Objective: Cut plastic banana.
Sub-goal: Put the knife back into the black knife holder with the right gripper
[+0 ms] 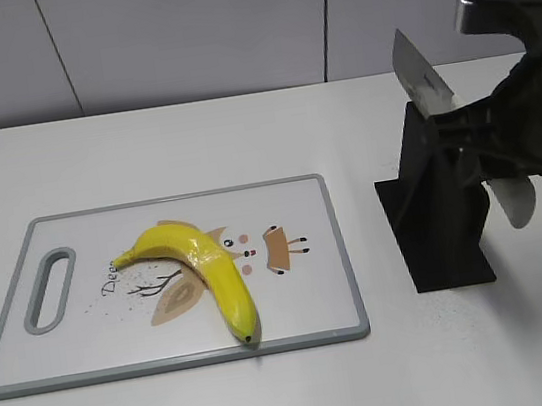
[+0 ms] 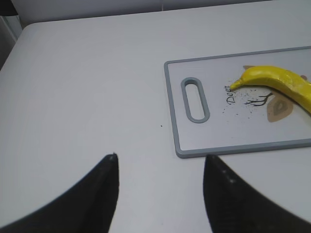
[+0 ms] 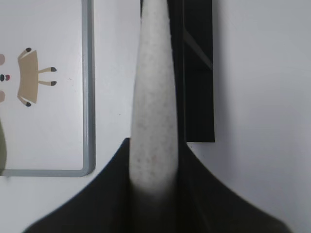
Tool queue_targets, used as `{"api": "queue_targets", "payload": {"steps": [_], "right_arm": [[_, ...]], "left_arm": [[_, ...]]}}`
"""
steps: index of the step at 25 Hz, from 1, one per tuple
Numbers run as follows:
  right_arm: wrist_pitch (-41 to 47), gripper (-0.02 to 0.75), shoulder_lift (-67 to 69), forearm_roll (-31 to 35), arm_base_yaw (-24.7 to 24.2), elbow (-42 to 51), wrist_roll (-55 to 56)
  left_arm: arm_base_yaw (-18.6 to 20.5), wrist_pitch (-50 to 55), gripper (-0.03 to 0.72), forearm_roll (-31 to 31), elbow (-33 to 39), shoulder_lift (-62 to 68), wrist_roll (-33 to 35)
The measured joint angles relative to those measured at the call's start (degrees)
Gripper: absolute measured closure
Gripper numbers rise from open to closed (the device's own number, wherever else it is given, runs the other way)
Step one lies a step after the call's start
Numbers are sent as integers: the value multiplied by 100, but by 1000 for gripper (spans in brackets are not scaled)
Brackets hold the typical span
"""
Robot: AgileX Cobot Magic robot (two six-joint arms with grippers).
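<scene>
The knife, now held over the black knife stand, will go down in the black knife stand [image 1: 459,164] beside the cutting board, put there by my right gripper.
A yellow plastic banana [image 1: 200,271] lies on a white cutting board [image 1: 291,200] with a grey rim; both also show in the left wrist view, the banana [image 2: 279,82] on the board [image 2: 214,63]. My right gripper [image 1: 476,149] is shut on the speckled white handle [image 3: 154,111] of a knife. Its grey blade [image 1: 420,76] sticks up over the black knife stand [image 1: 438,205]. My left gripper [image 2: 160,162] is open and empty over bare table, left of the board's handle slot [image 2: 195,99].
The black stand's base plate [image 1: 443,275] rests on the white table right of the board, and shows in the right wrist view [image 3: 197,73]. A grey wall runs behind the table.
</scene>
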Motion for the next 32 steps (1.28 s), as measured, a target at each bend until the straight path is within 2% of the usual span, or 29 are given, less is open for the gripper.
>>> {"api": "queue_targets", "payload": {"steps": [19,32], "right_arm": [[6,577,-203,-171,0,12,171],[193,577,334,-136,0,18,-100]], "left_arm": [[0,6,152,0,0,0,0],[0,6,153,0,0,0,0]]}}
